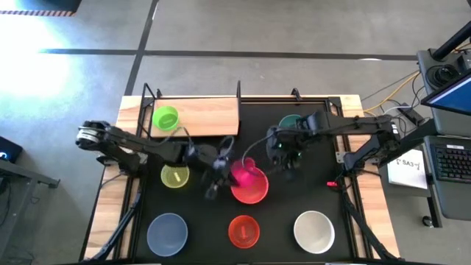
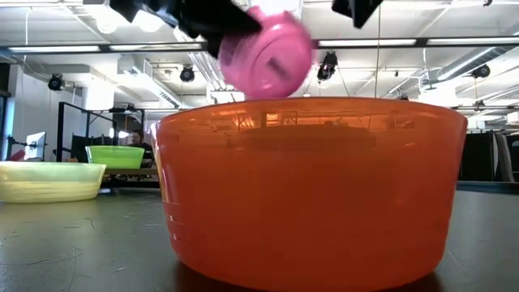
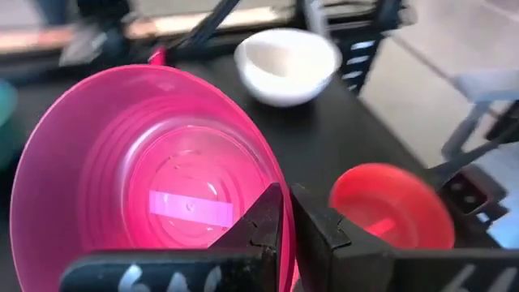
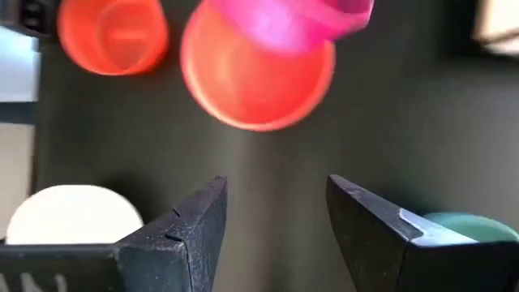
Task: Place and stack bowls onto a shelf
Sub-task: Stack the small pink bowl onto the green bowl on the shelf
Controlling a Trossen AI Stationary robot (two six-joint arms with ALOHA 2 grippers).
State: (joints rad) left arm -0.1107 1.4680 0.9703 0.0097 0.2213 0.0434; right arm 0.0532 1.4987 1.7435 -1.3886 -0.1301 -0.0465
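Note:
I need to use my left gripper to set the magenta bowl down and let go of it inside the green bowl (image 1: 166,115) on the pale wood shelf.
My left gripper (image 1: 225,171) (image 3: 285,199) is shut on the magenta bowl (image 1: 243,175) (image 2: 268,53), which hangs above the large orange-red bowl (image 1: 254,191) (image 2: 308,195). My right gripper (image 1: 284,157) (image 4: 276,219) is open over the black mat, just right of both bowls and touching nothing. The pale wood shelf (image 1: 206,116) stands at the far left and carries the green bowl (image 1: 166,118) on its base. The yellow bowl (image 1: 174,177), grey-blue bowl (image 1: 167,232), red bowl (image 1: 243,230) and white bowl (image 1: 314,230) rest on the mat. The teal bowl (image 1: 291,121) is partly hidden by the right arm. My left gripper pinches the magenta bowl by its rim (image 3: 276,174), one finger inside (image 3: 255,223) and one outside the wall (image 3: 320,223). It comes at the bowl from the table's left. The bowl is lifted clear and tipped, its underside turned toward the near edge in the low view.
A large black mat (image 1: 294,199) covers most of the table. The shelf's thin black posts (image 1: 238,90) rise at its corners. Bare board lies right of the green bowl. A desk with a keyboard (image 1: 452,158) and cables stands past the right edge.

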